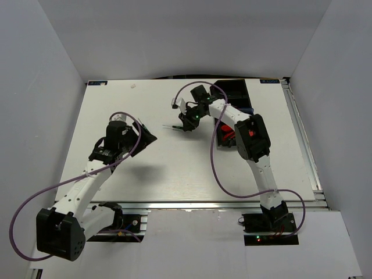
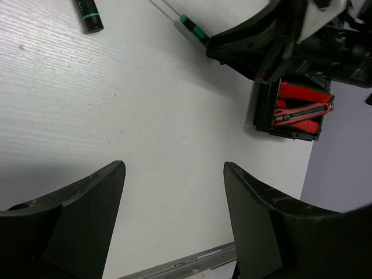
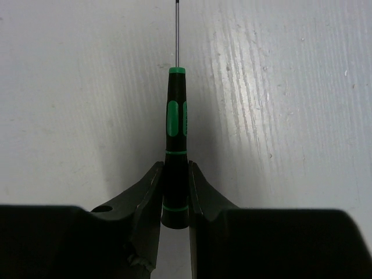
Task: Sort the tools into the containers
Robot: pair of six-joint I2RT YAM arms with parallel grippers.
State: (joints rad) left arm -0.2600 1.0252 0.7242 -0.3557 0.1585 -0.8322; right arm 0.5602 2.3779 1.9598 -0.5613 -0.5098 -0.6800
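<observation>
The thin black-and-green precision screwdriver will leave my right gripper as I let go of it in the far compartment of the black tray (image 1: 226,91).
My right gripper (image 3: 175,174) is shut on the handle of a thin black-and-green precision screwdriver (image 3: 176,125). Its metal shaft points away over the white table. In the top view this gripper (image 1: 186,123) is at mid-table, just left of the black tray (image 1: 237,90). The screwdriver's tip (image 1: 167,127) points left. The tray's near compartment holds red-and-black knives (image 2: 302,107). My left gripper (image 2: 174,168) is open and empty above bare table; in the top view it (image 1: 143,137) is left of the right gripper. A second black-and-green screwdriver (image 2: 88,14) lies beyond it.
The right arm covers much of the tray (image 2: 264,116) in the top view. Purple cables (image 1: 218,168) loop over both arms. A metal rail (image 1: 192,204) runs along the table's near edge. Grey walls enclose the table on three sides.
</observation>
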